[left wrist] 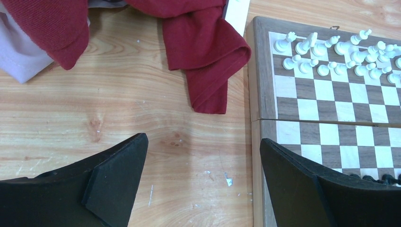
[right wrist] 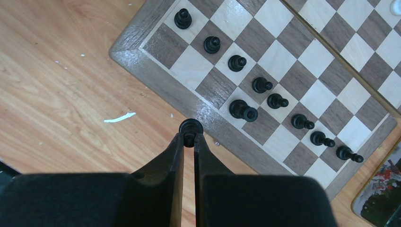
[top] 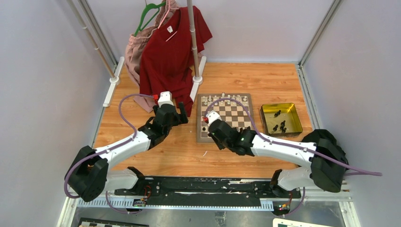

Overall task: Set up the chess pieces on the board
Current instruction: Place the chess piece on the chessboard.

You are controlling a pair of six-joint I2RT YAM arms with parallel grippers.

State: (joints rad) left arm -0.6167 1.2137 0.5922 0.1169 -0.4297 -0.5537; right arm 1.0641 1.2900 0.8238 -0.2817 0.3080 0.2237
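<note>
I need to use my right gripper to put its black piece down and let go of it on the dark square (top: pixel 216 135) (right wrist: pixel 216 88) next to the larger black piece, toward my left gripper.
The checkered board (top: pixel 226 117) lies mid-table. White pieces (left wrist: pixel 338 52) fill its two far rows. Several black pieces (right wrist: pixel 265 97) stand in a row near its near edge, and one larger black piece (right wrist: pixel 243 110) stands in front of them. My right gripper (right wrist: pixel 189 137) is shut on a black piece (right wrist: pixel 190 126), held above the board's near border (right wrist: pixel 203 113). In the top view that right gripper (top: pixel 211 126) hovers over the board's near left corner. My left gripper (left wrist: pixel 203 156) stands wide open and empty over bare wood just left of the board (left wrist: pixel 331 118).
A yellow metal tray (top: pixel 293 111) holding several more black pieces (top: pixel 280 124) sits right of the board. A red shirt (top: pixel 172 52) and pink garment hang on a rack at the back left; the shirt's hem (left wrist: pixel 208 56) lies on the table by the board.
</note>
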